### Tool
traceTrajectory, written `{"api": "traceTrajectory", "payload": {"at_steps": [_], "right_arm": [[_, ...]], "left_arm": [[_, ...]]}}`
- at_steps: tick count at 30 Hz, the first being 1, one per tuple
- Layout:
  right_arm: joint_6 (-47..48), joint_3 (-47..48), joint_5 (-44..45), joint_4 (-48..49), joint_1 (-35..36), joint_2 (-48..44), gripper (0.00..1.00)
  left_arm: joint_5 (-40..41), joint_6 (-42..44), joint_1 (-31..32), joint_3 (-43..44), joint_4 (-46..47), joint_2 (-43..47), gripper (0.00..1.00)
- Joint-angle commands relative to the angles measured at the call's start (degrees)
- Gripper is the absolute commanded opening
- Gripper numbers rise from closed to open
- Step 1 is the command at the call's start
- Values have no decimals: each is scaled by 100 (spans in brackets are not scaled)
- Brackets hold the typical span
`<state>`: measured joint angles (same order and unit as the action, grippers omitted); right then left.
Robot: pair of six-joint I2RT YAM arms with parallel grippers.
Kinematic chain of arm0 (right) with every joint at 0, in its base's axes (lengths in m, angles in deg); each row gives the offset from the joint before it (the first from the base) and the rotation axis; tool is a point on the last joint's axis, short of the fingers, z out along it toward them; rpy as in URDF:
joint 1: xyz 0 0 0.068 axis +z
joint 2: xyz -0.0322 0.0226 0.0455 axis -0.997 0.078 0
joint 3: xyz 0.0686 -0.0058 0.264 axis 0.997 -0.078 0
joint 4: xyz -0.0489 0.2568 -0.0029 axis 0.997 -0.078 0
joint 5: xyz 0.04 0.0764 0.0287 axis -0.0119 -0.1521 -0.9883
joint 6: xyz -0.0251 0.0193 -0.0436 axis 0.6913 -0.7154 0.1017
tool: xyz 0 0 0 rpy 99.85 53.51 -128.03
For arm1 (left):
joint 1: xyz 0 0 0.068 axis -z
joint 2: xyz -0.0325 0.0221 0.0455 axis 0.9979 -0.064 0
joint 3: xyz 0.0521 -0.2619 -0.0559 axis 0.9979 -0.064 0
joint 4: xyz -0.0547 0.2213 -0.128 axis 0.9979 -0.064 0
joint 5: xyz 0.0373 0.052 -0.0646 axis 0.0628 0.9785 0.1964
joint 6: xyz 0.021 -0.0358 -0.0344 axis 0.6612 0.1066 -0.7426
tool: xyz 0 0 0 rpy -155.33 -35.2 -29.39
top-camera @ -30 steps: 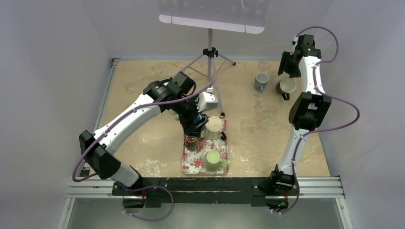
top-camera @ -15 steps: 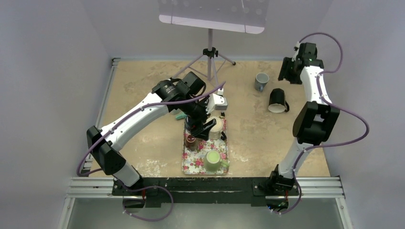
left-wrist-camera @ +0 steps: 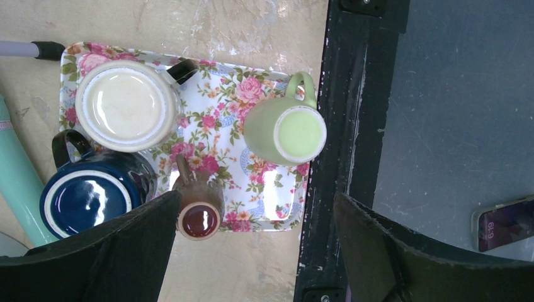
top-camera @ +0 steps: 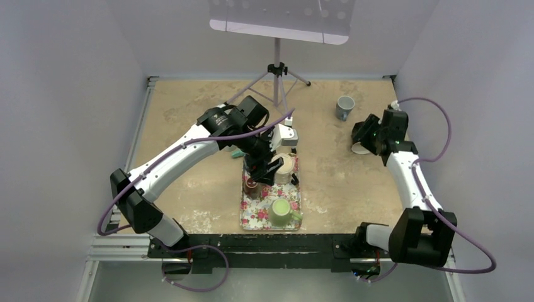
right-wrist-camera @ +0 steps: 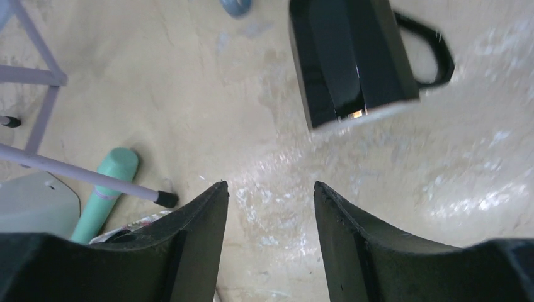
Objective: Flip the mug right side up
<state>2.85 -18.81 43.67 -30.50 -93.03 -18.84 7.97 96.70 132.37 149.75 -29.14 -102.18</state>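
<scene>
The black mug is lying on its side with its rim toward my right gripper, so next I grip the mug's rim (right-wrist-camera: 315, 127) opposite the handle and tip the mug upright.
The black mug (right-wrist-camera: 352, 60) lies on its side on the table, its pale rim towards my right gripper and its handle (right-wrist-camera: 436, 50) to the right. In the top view its pale rim (top-camera: 359, 148) and part of its black body show beside the right gripper. My right gripper (right-wrist-camera: 270, 184) is open and empty, its tips short of the mug and not touching it; it also shows in the top view (top-camera: 364, 133). My left gripper (left-wrist-camera: 257, 198) is open and empty, hovering over the floral tray (left-wrist-camera: 217, 119) and its mugs; it also shows in the top view (top-camera: 261, 170).
On the tray stand a cream mug (left-wrist-camera: 126, 104), a green mug (left-wrist-camera: 286, 129), a navy mug (left-wrist-camera: 88, 201) and a small brown mug (left-wrist-camera: 198, 211). A grey-blue mug (top-camera: 344, 107) stands behind the black one. A tripod (top-camera: 276, 69) and a teal bottle (right-wrist-camera: 104, 195) lie left of it.
The black mug went from standing to lying on its side. My right arm swung from the back wall forward over it. My left gripper moved slightly right over the tray.
</scene>
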Motion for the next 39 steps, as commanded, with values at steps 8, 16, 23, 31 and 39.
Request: {"api": "traceTrajectory", "payload": {"at_steps": [8,16,23,31,39], "right_arm": [[-2205,-1515,158,2436,163,113,61],[-2259,-935,547,2784,153,1208,61],[-2306,-850,752,2841,153,1313,61],[-2115,-777,818,3433,37,1908,57],[-1622,-51,1481,3106,21,2247,33]], "left_arm": [[-173,-109,-25,-125,220,372,94],[-82,-69,-30,-163,202,467,95],[-54,28,-38,-182,170,479,95],[-8,58,-47,-156,175,390,95],[35,113,-60,-245,152,412,95]]}}
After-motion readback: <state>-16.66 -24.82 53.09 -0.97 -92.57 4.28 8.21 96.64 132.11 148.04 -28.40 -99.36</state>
